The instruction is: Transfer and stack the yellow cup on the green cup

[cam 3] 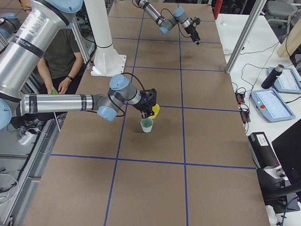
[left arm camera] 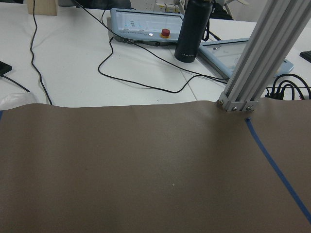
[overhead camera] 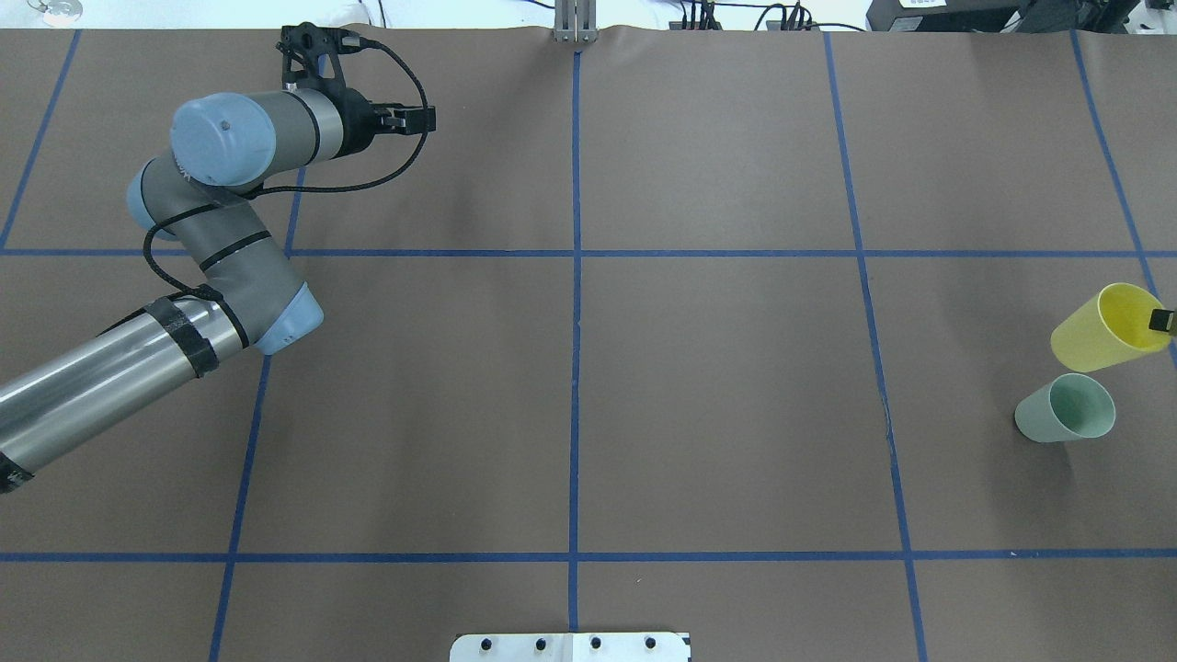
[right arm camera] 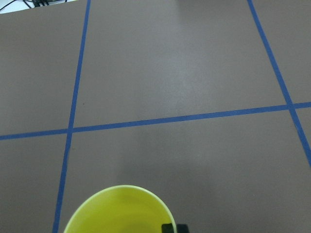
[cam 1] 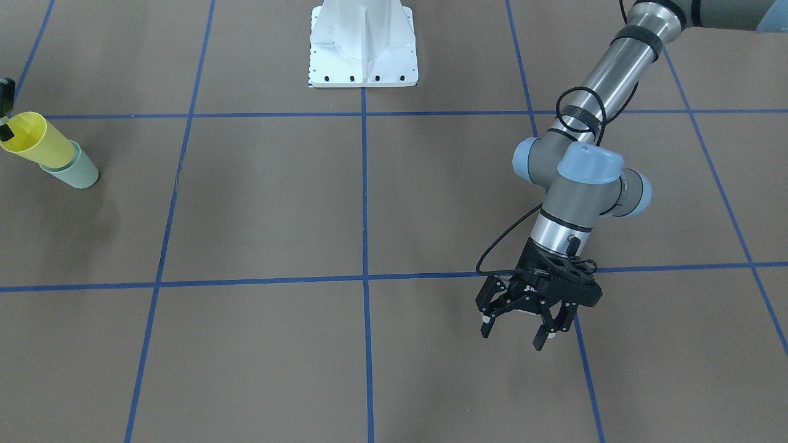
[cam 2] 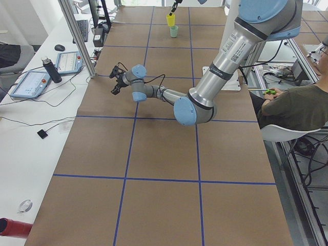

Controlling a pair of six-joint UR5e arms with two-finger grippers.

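My right gripper needs to let go of the yellow cup inside the opening of the green cup (cam 1: 62, 158), nested upright.
The yellow cup (overhead camera: 1099, 331) hangs tilted at the table's right edge, just beyond the green cup (overhead camera: 1065, 409), which stands upright on the table. My right gripper (overhead camera: 1163, 320) is shut on the yellow cup's rim; both fingertips show in the right wrist view, one on each side of the rim. In the front view the yellow cup (cam 1: 40, 141) overlaps the green cup (cam 1: 77, 172); the overhead view shows them apart. My left gripper (cam 1: 520, 329) is open and empty, far off near the table's far left.
The white robot base (cam 1: 363, 46) stands at the table's near middle edge. An aluminium post (overhead camera: 576, 23) stands at the far edge. A desk with a black bottle (left arm camera: 193, 29) and tablets lies beyond it. Blue tape lines grid the brown table.
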